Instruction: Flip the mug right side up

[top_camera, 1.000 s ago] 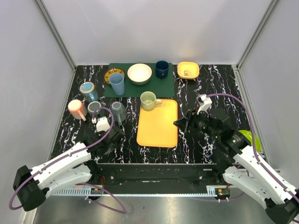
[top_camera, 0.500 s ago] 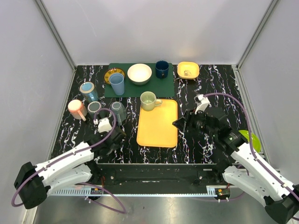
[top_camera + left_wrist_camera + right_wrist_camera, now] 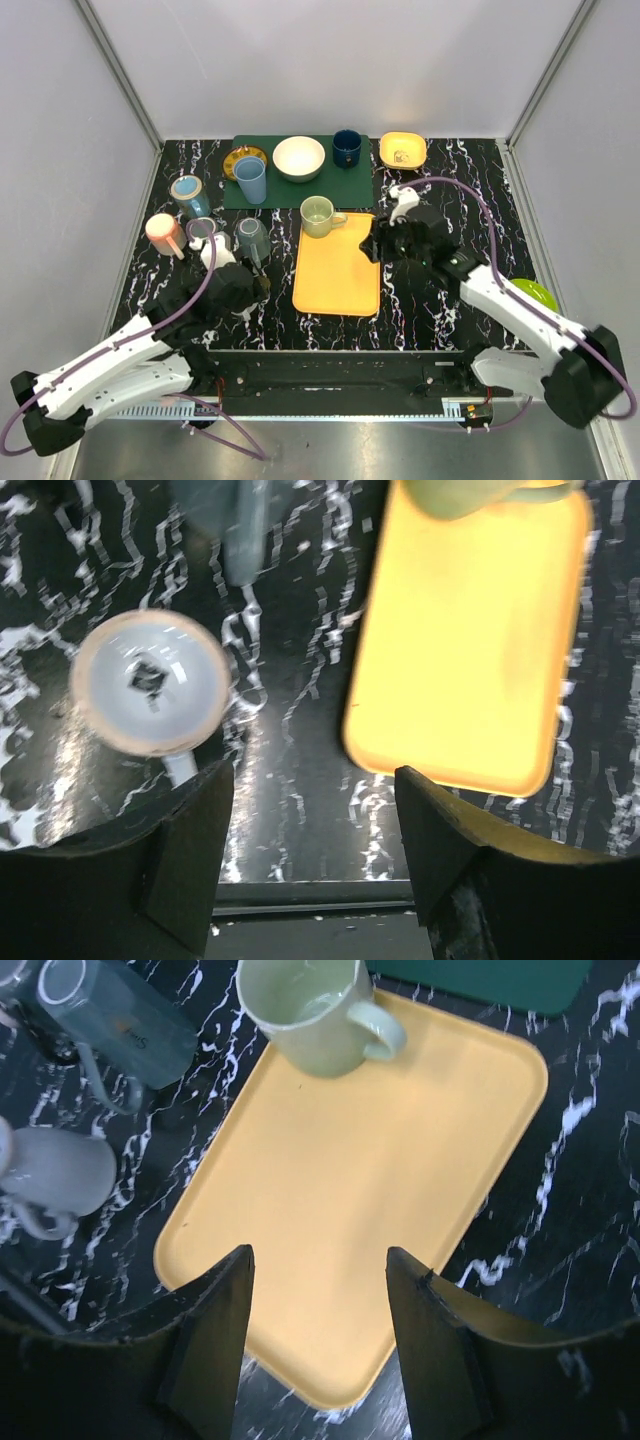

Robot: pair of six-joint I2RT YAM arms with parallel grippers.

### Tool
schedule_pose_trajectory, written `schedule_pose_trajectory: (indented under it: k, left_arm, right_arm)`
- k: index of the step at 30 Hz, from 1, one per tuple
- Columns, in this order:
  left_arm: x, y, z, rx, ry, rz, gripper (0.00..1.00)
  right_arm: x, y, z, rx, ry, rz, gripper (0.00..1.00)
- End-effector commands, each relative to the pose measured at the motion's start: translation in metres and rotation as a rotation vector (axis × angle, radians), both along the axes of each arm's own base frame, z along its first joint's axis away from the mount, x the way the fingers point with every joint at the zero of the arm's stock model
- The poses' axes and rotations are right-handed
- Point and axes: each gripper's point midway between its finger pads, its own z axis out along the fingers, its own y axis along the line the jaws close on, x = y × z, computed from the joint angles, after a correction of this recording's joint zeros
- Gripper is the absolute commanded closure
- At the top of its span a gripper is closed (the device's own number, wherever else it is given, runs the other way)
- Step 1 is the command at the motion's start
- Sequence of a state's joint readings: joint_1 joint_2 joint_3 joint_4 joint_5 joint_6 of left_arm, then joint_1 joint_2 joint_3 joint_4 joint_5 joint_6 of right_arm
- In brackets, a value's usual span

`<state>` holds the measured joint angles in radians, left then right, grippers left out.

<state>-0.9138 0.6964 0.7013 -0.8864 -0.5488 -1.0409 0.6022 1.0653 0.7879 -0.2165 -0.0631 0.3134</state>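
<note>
Next, my right gripper needs to go to the green mug on the yellow tray's far end and close on the green mug's handle (image 3: pixel 341 219) (image 3: pixel 383 1030).
The mug (image 3: pixel 150 685) is pale grey-white and stands on the black marble table left of the yellow tray (image 3: pixel 470 680). Its handle (image 3: pixel 180 770) points toward the near edge. The round face turned up has a tan ring and a dark mark in the middle, which looks like its base. It also shows low on the left in the right wrist view as a mug (image 3: pixel 55 1175). In the top view my left arm hides it. My left gripper (image 3: pixel 308 790) (image 3: pixel 248 292) hangs open just right of it, holding nothing. My right gripper (image 3: pixel 318 1260) (image 3: pixel 375 250) is open above the tray.
A green mug (image 3: pixel 318 215) stands mouth up on the tray's far end. A blue-grey glass mug (image 3: pixel 252 238), a grey cup (image 3: pixel 201 230), a pink cup (image 3: pixel 163 232) and a blue cup (image 3: pixel 188 190) crowd the left. A green mat (image 3: pixel 355 180) with dishes lies behind. A lime plate (image 3: pixel 532 293) sits right.
My left gripper went from shut to open while the arm reached forward beside the mug. My right arm swung forward and left, over the tray's right side.
</note>
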Motion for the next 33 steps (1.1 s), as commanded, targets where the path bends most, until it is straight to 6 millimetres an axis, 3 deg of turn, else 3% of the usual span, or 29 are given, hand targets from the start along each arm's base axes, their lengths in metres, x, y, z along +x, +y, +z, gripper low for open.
schedule_pose_trajectory:
  k: [1,2,4,5,6,7,8,10,11,12,18,33]
  left_arm:
    - [0.014,-0.031,0.039,-0.037,-0.112,-0.124,0.33]
    - [0.019,-0.041,0.044,-0.061,-0.134,-0.137,0.33]
    - [0.021,-0.049,0.046,-0.066,-0.142,-0.173,0.33]
    - [0.022,-0.053,0.046,-0.071,-0.146,-0.181,0.33]
    - [0.023,-0.054,0.048,-0.075,-0.151,-0.188,0.33]
    - [0.022,-0.055,0.045,-0.068,-0.149,-0.199,0.33]
    - [0.023,-0.056,0.048,-0.078,-0.162,-0.205,0.32]
    - [0.021,-0.054,0.047,-0.075,-0.172,-0.217,0.31]
    - [0.021,-0.054,0.051,-0.091,-0.192,-0.221,0.30]
    - [0.020,-0.053,0.049,-0.082,-0.198,-0.235,0.29]
    - [0.016,-0.047,0.058,-0.109,-0.248,-0.248,0.15]
    - [0.016,-0.047,0.047,-0.091,-0.225,-0.247,0.14]
  right_arm:
    - [0.054,0.026,0.029,-0.100,-0.257,0.099,0.39]
    - [0.066,0.034,0.043,-0.116,-0.300,0.124,0.39]
    - [0.084,0.041,0.016,-0.250,-0.282,0.194,0.39]
    - [0.096,0.047,0.029,-0.268,-0.310,0.205,0.39]
    - [0.103,0.052,0.011,-0.325,-0.290,0.250,0.39]
    - [0.104,0.054,0.005,-0.352,-0.267,0.281,0.39]
    - [0.110,0.061,0.013,-0.358,-0.288,0.305,0.39]
    - [0.116,0.064,-0.006,-0.428,-0.265,0.365,0.37]
    - [0.122,0.065,-0.003,-0.442,-0.276,0.373,0.36]
    - [0.125,0.066,-0.019,-0.490,-0.264,0.413,0.36]
    - [0.129,0.064,-0.049,-0.560,-0.176,0.509,0.35]
    - [0.144,0.079,-0.074,-0.517,-0.141,0.542,0.40]
